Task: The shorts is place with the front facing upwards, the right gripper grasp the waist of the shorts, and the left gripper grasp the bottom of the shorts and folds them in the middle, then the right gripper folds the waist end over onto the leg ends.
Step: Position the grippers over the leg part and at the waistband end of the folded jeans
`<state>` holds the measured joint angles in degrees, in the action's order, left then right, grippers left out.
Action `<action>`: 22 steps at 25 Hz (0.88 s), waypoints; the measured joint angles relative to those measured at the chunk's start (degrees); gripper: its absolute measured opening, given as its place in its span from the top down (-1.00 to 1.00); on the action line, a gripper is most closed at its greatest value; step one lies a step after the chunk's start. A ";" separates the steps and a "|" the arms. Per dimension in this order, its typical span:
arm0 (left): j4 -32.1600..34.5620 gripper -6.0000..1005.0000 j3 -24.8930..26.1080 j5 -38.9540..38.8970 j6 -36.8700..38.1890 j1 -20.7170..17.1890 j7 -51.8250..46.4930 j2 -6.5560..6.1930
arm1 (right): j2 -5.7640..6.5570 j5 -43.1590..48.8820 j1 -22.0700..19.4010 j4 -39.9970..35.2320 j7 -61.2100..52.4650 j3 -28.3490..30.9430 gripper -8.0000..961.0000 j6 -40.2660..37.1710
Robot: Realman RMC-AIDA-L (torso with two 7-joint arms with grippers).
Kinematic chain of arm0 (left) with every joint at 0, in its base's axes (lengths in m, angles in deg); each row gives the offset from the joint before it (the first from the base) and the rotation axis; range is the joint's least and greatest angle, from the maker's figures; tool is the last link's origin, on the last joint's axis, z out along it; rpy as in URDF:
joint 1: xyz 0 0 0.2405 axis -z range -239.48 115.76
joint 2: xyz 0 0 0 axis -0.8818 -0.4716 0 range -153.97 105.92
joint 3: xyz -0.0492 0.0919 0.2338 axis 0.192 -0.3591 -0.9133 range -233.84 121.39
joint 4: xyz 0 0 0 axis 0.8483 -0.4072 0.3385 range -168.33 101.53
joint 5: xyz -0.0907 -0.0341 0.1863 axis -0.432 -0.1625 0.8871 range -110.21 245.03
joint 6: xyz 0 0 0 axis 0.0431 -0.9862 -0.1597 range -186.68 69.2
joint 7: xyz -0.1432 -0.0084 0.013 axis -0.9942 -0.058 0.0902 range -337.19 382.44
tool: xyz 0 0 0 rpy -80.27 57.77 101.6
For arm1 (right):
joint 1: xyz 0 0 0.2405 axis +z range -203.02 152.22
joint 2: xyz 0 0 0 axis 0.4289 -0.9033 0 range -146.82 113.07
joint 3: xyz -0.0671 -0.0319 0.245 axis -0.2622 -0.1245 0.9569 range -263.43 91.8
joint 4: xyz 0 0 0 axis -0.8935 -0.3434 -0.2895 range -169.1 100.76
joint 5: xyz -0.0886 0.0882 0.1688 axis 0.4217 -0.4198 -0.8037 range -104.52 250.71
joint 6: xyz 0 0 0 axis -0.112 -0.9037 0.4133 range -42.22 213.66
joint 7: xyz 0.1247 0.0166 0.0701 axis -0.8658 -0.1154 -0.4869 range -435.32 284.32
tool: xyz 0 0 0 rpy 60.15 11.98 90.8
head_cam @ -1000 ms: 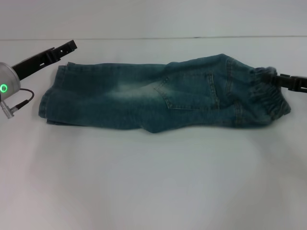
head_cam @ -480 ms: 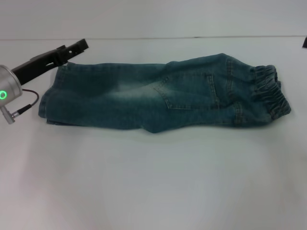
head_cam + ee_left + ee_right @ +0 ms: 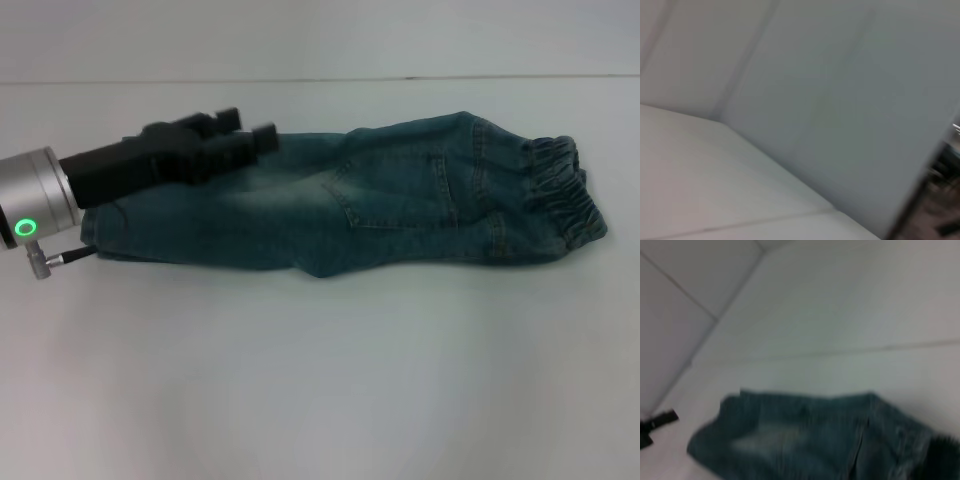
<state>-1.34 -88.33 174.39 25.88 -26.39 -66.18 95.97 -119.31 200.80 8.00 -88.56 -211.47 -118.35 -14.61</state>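
I will close my right gripper on the middle of the gathered waist [image 3: 577,187] [image 3: 920,465] of the shorts, halfway between its near and far corners.
The shorts [image 3: 400,210] lie flat across the table, folded lengthwise, with a back pocket facing up. The gathered waist [image 3: 565,195] is at the right end. The leg ends [image 3: 95,235] are at the left, partly covered by my left arm. The left gripper [image 3: 245,128] hovers over the left half of the shorts, pointing right, its two fingers apart and holding nothing. The right gripper is out of the head view. The right wrist view looks down on the shorts [image 3: 805,440] from above and beyond the waist end. The left wrist view shows pale surfaces and some dark clutter at the lower right edge.
A white table [image 3: 320,380] spreads wide in front of the shorts. A seam in it runs just behind them. A small black piece [image 3: 657,422] shows beside the leg end in the right wrist view.
The right gripper let go of the waist and left the head view. The left gripper swung from the far left corner to above the leg half of the shorts.
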 joint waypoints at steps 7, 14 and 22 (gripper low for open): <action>3.15 -0.64 -4.40 4.34 5.82 -0.06 -1.53 -0.01 | -1.30 15.45 6.27 0.22 -1.11 -0.64 -0.74 -2.74; 2.75 -0.64 -5.33 5.26 4.71 -0.11 -1.20 0.32 | -2.05 18.11 8.45 5.36 -4.86 -2.66 -0.74 4.00; 2.56 -0.64 -5.43 5.65 4.02 -0.23 -1.19 0.91 | -2.20 18.21 9.33 10.48 -5.09 -7.70 -0.74 13.24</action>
<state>1.22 -93.76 180.04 29.90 -26.62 -67.38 96.87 -121.51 219.00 17.32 -78.08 -216.56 -126.04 -1.37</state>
